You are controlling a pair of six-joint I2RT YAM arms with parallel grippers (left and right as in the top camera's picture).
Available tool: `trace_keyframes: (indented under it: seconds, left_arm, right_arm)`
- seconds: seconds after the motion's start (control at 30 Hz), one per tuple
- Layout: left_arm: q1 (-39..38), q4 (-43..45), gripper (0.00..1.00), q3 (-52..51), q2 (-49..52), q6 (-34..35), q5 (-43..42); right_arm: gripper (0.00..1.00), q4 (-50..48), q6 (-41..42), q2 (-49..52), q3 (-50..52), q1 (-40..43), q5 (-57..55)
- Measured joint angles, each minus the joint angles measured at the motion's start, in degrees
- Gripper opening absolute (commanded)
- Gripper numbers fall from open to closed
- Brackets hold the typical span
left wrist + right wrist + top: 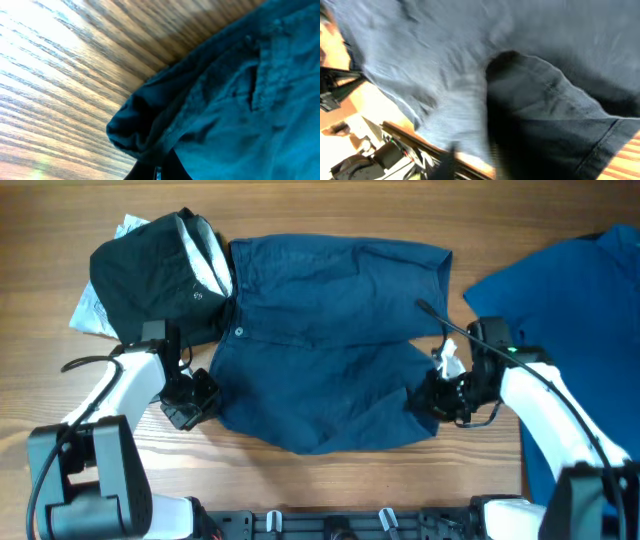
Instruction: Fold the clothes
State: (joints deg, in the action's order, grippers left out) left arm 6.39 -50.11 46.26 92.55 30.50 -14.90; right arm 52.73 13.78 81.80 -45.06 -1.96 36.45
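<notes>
The near leg's opening gapes next to my right gripper with its layers apart, so next I open and pinch both layers together at the hem [430, 428] before I fold.
The dark teal-blue shorts [330, 340] lie spread across the middle of the table, with the waistband and a small pale button [238, 332] at the left and the legs pointing right. My left gripper [200, 395] is at the near-left waistband corner. In the left wrist view its fingers [161, 171] are pinched on a bunched fold of the shorts [225, 100]. My right gripper [435, 395] is at the hem of the near leg. The right wrist view is blurred. In it the shorts [445, 65] drape over the fingers [470, 162], and the leg opening shows dark.
A black garment with pale lining [150, 270] lies at the back left, touching the waistband. A brighter royal-blue shirt [590, 330] covers the right side under my right arm. Bare wood [330, 480] runs along the front edge.
</notes>
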Motion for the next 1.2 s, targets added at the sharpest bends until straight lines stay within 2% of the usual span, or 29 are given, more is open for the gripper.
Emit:
trace_keyframes:
  seconds: [0.23, 0.3, 0.33, 0.53, 0.6, 0.63, 0.67, 0.87, 1.03, 1.2]
  left_arm:
    - [0.0, 0.02, 0.04, -0.07, -3.26, -0.66, -0.02]
    - [0.0, 0.0, 0.04, -0.09, -3.26, -0.68, -0.02]
    - [0.0, 0.02, 0.04, -0.09, -3.26, -0.68, -0.02]
    - [0.0, 0.04, 0.04, -0.09, -3.28, -0.68, -0.17]
    - [0.0, 0.02, 0.04, -0.09, -3.28, -0.68, -0.17]
    - [0.0, 0.02, 0.04, -0.09, -3.28, -0.68, -0.2]
    - [0.0, 0.04, 0.04, -0.09, -3.28, -0.7, -0.2]
    - [0.0, 0.02, 0.04, -0.09, -3.28, -0.85, -0.2]
    - [0.0, -1.33, 0.04, -0.09, -3.89, -1.92, -0.22]
    - [0.0, -2.62, 0.04, -0.09, -10.82, -3.43, -0.61]
  right_arm:
    - [0.71, -2.95, 1.51, 0.66, -0.33, 0.0, -6.29]
    - [0.53, -4.46, 2.34, 3.63, -0.33, 0.0, -7.23]
    - [0.48, -5.09, 3.1, 5.25, -0.33, 0.0, -7.45]
    - [0.47, -8.07, 3.23, 13.18, -0.31, -1.88, -6.88]
    - [0.2, -8.92, 3.26, 14.12, -0.33, -3.54, -6.43]
    - [0.1, -9.2, 3.19, 14.12, -0.33, -4.11, -6.08]
    - [0.05, -9.22, 2.58, 14.36, -0.33, -4.7, -4.9]
    - [0.04, -2.67, -0.92, 11.67, -0.39, -4.04, 1.53]
    - [0.04, 3.65, 0.81, -2.38, -3.98, 1.99, -1.07]
    - [0.04, 3.65, 2.23, -8.15, -3.98, 6.16, -3.5]
